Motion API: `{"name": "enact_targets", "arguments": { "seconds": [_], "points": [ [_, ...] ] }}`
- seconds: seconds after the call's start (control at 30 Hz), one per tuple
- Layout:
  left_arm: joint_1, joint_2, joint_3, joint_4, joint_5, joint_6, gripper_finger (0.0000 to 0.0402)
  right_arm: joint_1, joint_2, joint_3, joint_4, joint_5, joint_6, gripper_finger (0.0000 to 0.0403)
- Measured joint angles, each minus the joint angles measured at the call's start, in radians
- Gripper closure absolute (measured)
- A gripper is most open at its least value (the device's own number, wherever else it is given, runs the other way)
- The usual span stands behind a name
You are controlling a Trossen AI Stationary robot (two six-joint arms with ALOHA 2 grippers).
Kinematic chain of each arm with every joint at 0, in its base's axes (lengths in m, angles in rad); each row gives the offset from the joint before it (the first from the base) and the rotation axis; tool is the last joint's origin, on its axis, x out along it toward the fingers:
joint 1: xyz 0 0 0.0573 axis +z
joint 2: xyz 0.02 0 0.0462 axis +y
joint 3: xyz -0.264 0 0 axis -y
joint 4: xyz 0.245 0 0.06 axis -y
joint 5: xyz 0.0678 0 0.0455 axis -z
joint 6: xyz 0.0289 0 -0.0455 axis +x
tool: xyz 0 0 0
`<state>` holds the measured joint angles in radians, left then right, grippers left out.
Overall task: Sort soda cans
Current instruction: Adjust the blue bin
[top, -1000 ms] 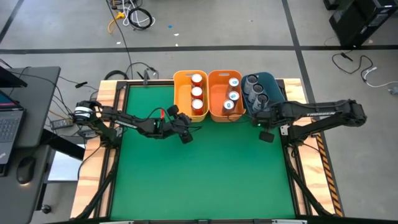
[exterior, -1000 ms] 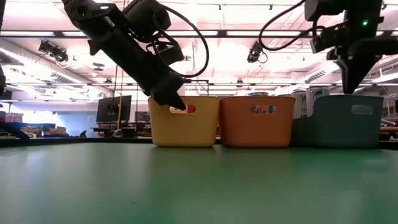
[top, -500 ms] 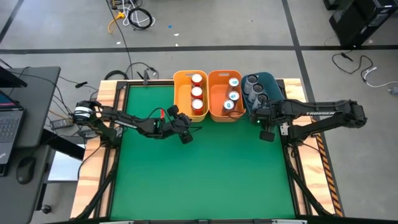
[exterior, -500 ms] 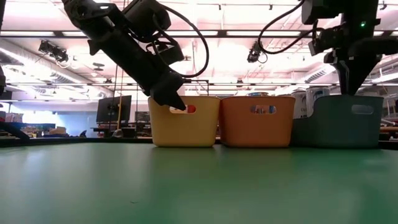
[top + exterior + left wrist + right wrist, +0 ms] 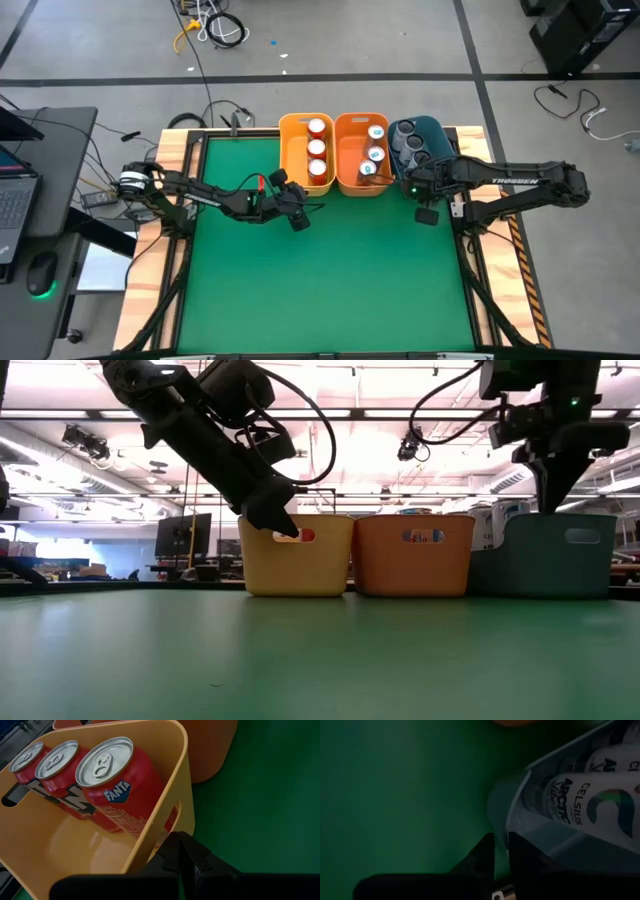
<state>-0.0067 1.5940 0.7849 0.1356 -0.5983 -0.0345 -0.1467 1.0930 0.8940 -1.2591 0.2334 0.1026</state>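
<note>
The blue bin sits crooked beside the orange bin; my right gripper has the blue bin's near rim (image 5: 513, 812) between its fingers and needs to turn the bin square.
Three red-orange cans (image 5: 120, 785) stand in the yellow bin (image 5: 284, 150). Three white-and-light-blue cans (image 5: 375, 153) are in the orange bin (image 5: 341, 150), and white cans (image 5: 415, 150), lettered CELSIUS (image 5: 590, 805), fill the blue bin (image 5: 441, 130). My left gripper (image 5: 300, 221) hangs shut over the green mat just near of the yellow bin's near corner (image 5: 175, 820), apart from it. My right gripper (image 5: 409, 188) points down, nearly shut, at the blue bin's near-left corner (image 5: 501, 822), with its tips (image 5: 549, 508) at the rim. My right gripper stands with its fingertips at the blue bin's near rim (image 5: 506, 834), coming from above. I cannot tell whether it touches the rim.
The three bins stand side by side along the far edge of the green mat (image 5: 330, 280). A wooden frame (image 5: 160, 270) borders the mat. A laptop (image 5: 15, 200) and cables lie off the table's left side.
My right gripper has moved toward the table's left along the blue bin's near edge, only slightly, close to its near-left corner. The cans and bins have stayed in place.
</note>
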Motion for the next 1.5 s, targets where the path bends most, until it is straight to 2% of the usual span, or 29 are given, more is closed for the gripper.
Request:
{"name": "enact_targets", "arguments": {
  "seconds": [0.33, 0.43, 0.5, 0.57, 0.73, 0.93, 1.03, 1.3, 1.5],
  "points": [
    [0.000, 0.000, 0.000, 0.000, 0.001, 0.000, 0.0400, 0.000, 0.002, -0.062, 0.014, -0.017, 0.001, 0.0266],
    [0.000, 0.000, 0.000, 0.000, 0.001, 0.000, 0.0400, -0.007, 0.002, -0.097, 0.014, -0.006, 0.001, 0.0254],
    [0.000, 0.000, 0.000, 0.000, 0.001, 0.000, 0.0400, -0.010, 0.002, -0.106, 0.023, 0.002, 0.006, 0.0263],
    [0.000, 0.000, 0.000, 0.000, 0.001, 0.000, 0.0400, -0.010, 0.001, -0.106, 0.056, 0.004, 0.006, 0.0289],
    [0.000, 0.000, 0.000, 0.000, 0.001, -0.001, 0.0400, -0.009, 0.002, -0.106, 0.131, -0.009, 0.024, 0.0388],
    [0.000, 0.000, 0.000, 0.000, 0.002, -0.002, 0.0400, -0.009, 0.002, -0.106, 0.184, 0.001, 0.060, 0.0386],
    [0.000, 0.000, 0.000, 0.001, 0.002, -0.003, 0.0400, -0.011, 0.002, -0.106, 0.203, 0.028, 0.003, 0.0398],
    [-0.002, 0.000, 0.000, 0.001, 0.002, -0.003, 0.0400, -0.061, 0.003, -0.110, 0.290, 0.049, -0.148, 0.0398],
    [-0.002, 0.000, 0.000, 0.001, 0.002, -0.003, 0.0400, -0.109, -0.005, -0.181, 0.376, 0.055, -0.272, 0.0399]
  ]
}}
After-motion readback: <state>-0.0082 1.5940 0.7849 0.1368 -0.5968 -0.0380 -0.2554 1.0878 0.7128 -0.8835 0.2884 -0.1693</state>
